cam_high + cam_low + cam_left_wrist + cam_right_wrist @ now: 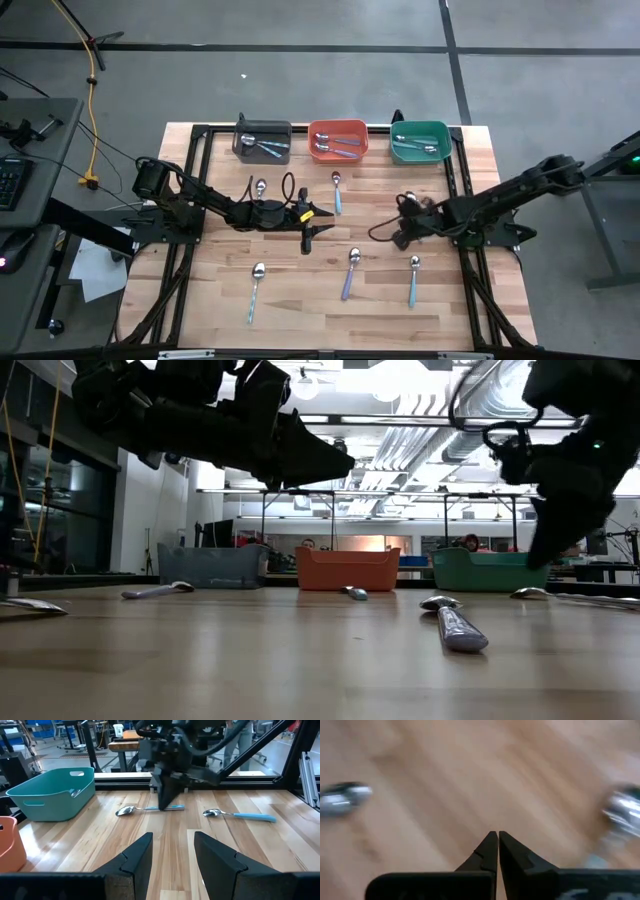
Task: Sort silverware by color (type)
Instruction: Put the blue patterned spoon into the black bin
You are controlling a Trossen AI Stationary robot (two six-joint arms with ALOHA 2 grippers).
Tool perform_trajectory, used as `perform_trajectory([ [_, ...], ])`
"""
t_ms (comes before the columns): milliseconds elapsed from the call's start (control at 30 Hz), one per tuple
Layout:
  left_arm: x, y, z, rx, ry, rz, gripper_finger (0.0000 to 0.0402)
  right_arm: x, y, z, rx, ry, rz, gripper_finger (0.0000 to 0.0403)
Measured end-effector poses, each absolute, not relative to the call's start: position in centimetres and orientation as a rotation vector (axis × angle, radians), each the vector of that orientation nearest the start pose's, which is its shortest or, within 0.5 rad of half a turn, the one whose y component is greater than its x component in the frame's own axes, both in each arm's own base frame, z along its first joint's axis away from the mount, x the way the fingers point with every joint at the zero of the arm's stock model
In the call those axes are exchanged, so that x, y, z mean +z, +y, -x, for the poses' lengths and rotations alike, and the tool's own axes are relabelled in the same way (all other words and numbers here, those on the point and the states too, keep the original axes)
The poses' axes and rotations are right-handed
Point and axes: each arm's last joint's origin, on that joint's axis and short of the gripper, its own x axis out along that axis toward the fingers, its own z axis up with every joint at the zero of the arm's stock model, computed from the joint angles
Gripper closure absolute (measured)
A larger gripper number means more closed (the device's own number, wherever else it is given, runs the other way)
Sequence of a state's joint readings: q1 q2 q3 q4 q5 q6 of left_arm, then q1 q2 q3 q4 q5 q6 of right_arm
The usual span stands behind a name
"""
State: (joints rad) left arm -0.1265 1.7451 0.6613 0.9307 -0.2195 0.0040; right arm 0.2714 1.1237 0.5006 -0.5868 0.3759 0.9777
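My right gripper, shut beside the spoon nearest the teal bin, should open, take that spoon's handle (176, 807) and pass it to my left gripper.
Several spoons lie flat on the wooden table: a purple-handled one (350, 272), blue-handled ones (413, 278) (256, 290) (336, 192), and a small one (260, 187). My left gripper (309, 226) hovers partly open over the table's middle, pointing toward the right edge, its fingers (135, 862) a little apart with nothing between them. My right gripper (399, 240) is shut and empty, slanting down above the table between the purple and the blue spoon (150, 809). In the right wrist view its tips (497, 845) meet over bare wood, with blurred spoon bowls (342, 799) (622, 812) on either side.
At the table's far edge stand a grey bin (240, 140), an orange bin (312, 135) and a teal bin (445, 140), each with spoons inside. A black frame borders the table. Bare wood lies between the spoons near the front edge.
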Motion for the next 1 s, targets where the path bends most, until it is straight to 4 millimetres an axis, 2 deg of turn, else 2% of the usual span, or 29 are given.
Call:
perform_trajectory([
  [200,16.1,-3.5,-32.7,0.092,0.150,-0.030,0.0261,15.7,2.8,-15.5,-0.848,1.039,-0.531,0.0392],
  [400,16.1,-3.5,-32.7,0.092,0.150,-0.030,0.0261,15.1,1.7,-15.2,-1.005,1.072,-0.551,0.0322],
  [600,16.0,-3.5,-32.7,0.092,0.150,-0.030,0.0261,14.3,0.6,-16.1,-1.023,1.106,-0.591,0.0270],
  [800,16.0,-3.5,-32.7,0.092,0.150,-0.030,0.0261,13.3,-0.3,-16.7,-1.047,1.158,-0.605,0.0275],
  [1000,16.0,-3.5,-32.7,0.092,0.150,-0.030,0.0261,12.5,-0.7,-17.6,-1.007,1.183,-0.585,0.0325],
])
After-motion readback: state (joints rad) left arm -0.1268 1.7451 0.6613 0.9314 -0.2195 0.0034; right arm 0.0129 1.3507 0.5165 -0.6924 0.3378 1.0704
